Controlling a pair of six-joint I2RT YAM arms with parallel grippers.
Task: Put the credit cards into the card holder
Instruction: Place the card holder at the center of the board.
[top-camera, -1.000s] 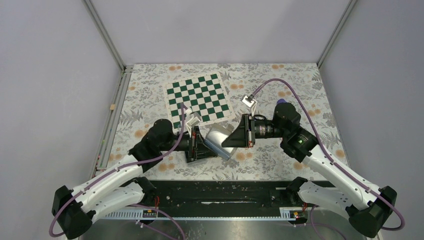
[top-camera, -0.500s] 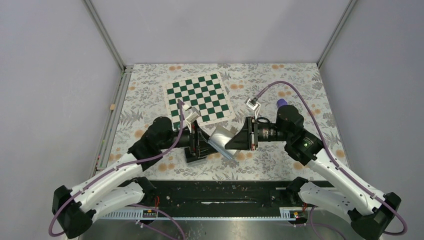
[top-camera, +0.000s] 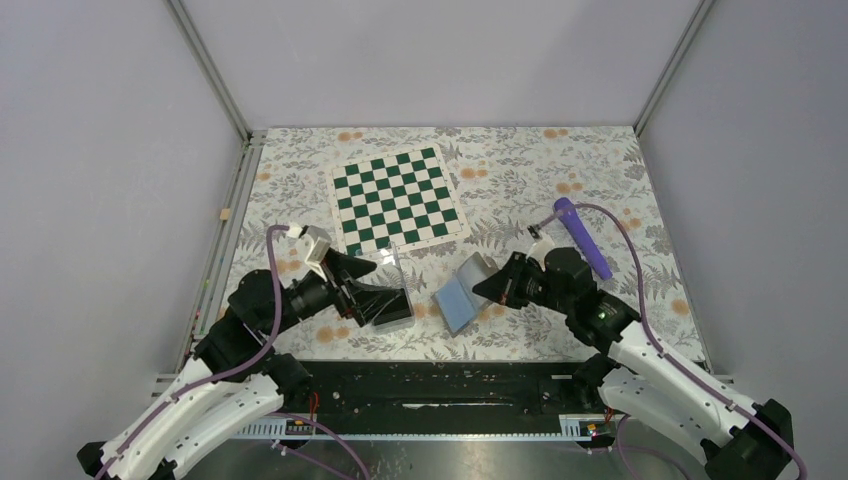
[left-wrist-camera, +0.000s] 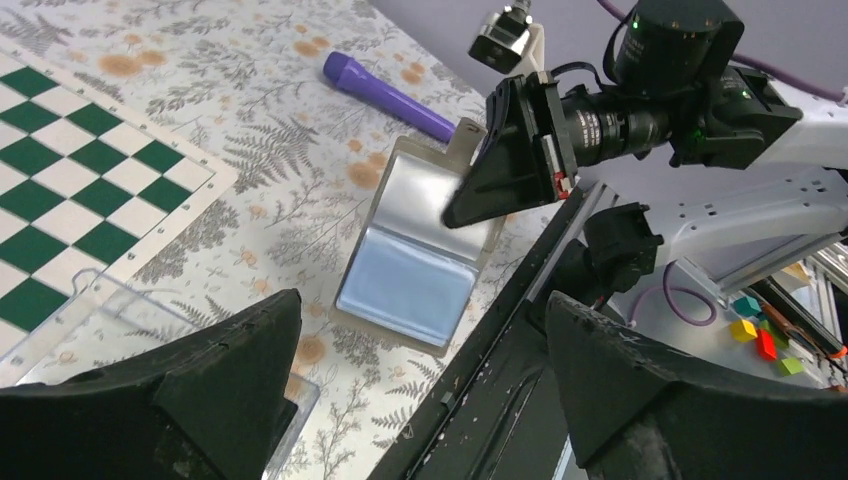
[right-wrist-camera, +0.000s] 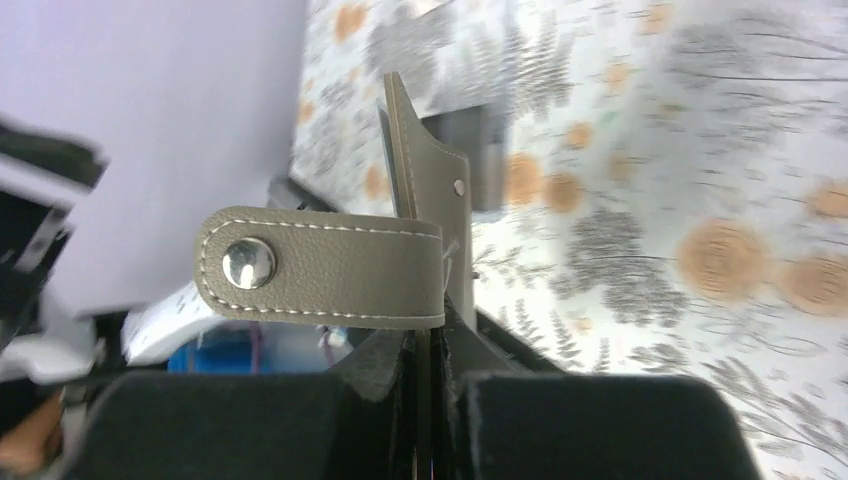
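Note:
The taupe wallet is slanted, with the robot's right gripper holding its edge (left-wrist-camera: 465, 144) by the snap strap above the table, so that gripper should lower it next and lay the wallet square.
The clear acrylic card holder (top-camera: 397, 283) stands on the floral cloth, left of centre. A flat black credit card (top-camera: 386, 312) shows inside it. My left gripper (top-camera: 362, 288) hovers just left of the holder, open and empty. In the left wrist view the card holder (left-wrist-camera: 105, 308) sits by the left finger. The taupe wallet (top-camera: 459, 298) is held open in the air by my right gripper with its light-blue inside up. My right gripper (top-camera: 492, 287) is shut on its raised far flap. In the right wrist view the wallet's edge and snap strap (right-wrist-camera: 320, 266) stick up from the shut right gripper (right-wrist-camera: 430, 372).
A green-and-white chessboard mat (top-camera: 398, 195) lies behind the holder. A purple flashlight (top-camera: 583, 238) rests at the right, behind my right arm. The black base rail (top-camera: 430, 385) runs along the near edge of the table.
My left gripper opened and drew back to the left and up. The right arm swung lower and to the right, taking the wallet down but still holding it above the cloth.

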